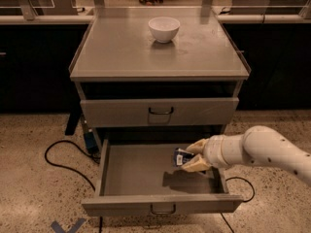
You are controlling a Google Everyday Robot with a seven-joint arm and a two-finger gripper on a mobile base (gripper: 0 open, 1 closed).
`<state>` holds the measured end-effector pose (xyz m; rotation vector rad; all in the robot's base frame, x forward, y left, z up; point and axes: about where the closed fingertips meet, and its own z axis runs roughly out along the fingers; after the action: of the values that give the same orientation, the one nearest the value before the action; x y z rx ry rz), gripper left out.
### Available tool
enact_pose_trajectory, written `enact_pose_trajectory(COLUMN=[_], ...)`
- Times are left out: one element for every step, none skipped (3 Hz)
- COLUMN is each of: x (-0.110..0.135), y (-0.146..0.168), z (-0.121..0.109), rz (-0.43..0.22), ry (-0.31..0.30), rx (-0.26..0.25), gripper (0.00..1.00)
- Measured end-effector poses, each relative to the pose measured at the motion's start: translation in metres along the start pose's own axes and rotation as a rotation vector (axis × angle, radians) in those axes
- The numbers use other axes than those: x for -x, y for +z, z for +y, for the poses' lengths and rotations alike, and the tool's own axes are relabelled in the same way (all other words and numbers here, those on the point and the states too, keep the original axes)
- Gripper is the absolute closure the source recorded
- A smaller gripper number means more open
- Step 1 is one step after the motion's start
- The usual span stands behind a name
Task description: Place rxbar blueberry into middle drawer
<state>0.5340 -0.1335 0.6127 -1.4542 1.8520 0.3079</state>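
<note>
The robot's gripper should release the rxbar blueberry on the middle drawer's bottom, straight back from its dark handle (171,174).
The middle drawer (141,174) is pulled wide open below the shut grey drawer front (160,111); its small dark handle (162,209) shows at front centre. My gripper (190,157) comes in from the right on a white arm and hangs just above the drawer's right part. It is shut on the rxbar blueberry (181,156), a small dark blue bar with white marks that sticks out to the left of the tan fingers (194,165). A dark shadow lies on the drawer floor under it.
A white round bowl (164,28) stands on the grey cabinet top (121,52). A black cable (63,159) loops over the speckled floor at the left, another at the right (243,188). Dark counters run behind the cabinet.
</note>
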Motion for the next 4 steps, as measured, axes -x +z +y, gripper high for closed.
enact_pose_trajectory(x=[-0.015,-0.014,-0.019,-0.054], y=[0.081,0.099,0.108,0.151], z=[0.022,0.033,0.037,0.031], rz=[-0.029,-0.040,-0.030,0.028], ry=[0.038,0.043,0.051,0.092], rx=[0.094,0.129,0.142,0.147], gripper=[1.00,1.00,1.00,1.00])
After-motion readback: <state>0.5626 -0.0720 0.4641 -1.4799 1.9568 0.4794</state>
